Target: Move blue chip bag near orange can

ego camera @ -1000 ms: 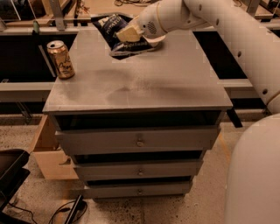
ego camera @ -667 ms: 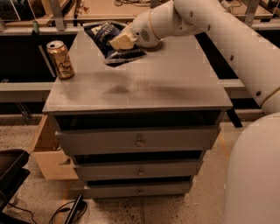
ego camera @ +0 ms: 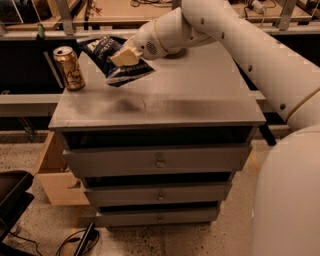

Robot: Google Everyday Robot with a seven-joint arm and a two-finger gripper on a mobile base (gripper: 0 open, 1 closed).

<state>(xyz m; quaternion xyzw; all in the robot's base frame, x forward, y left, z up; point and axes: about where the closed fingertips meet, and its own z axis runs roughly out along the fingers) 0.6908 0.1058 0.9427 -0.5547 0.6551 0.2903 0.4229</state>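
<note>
Next, I release the blue chip bag on the grey cabinet top close beside the orange can [ego camera: 110,84].
The blue chip bag [ego camera: 116,61], dark blue foil with white lettering, hangs in the air above the back left of the grey cabinet top [ego camera: 165,95]. My gripper [ego camera: 123,56] is shut on the bag's middle, reaching in from the right on the white arm [ego camera: 240,40]. The orange can [ego camera: 68,67], golden with a silver top, stands upright at the cabinet's left edge, a short way left of the bag.
The grey cabinet has three drawers with small knobs [ego camera: 159,163] on its front. A wooden box [ego camera: 57,175] sits on the floor at its left. A workbench [ego camera: 125,10] runs behind. My white base [ego camera: 290,200] fills the lower right.
My gripper has carried the bag leftward across the cabinet top, closer to the can. The can has not moved.
</note>
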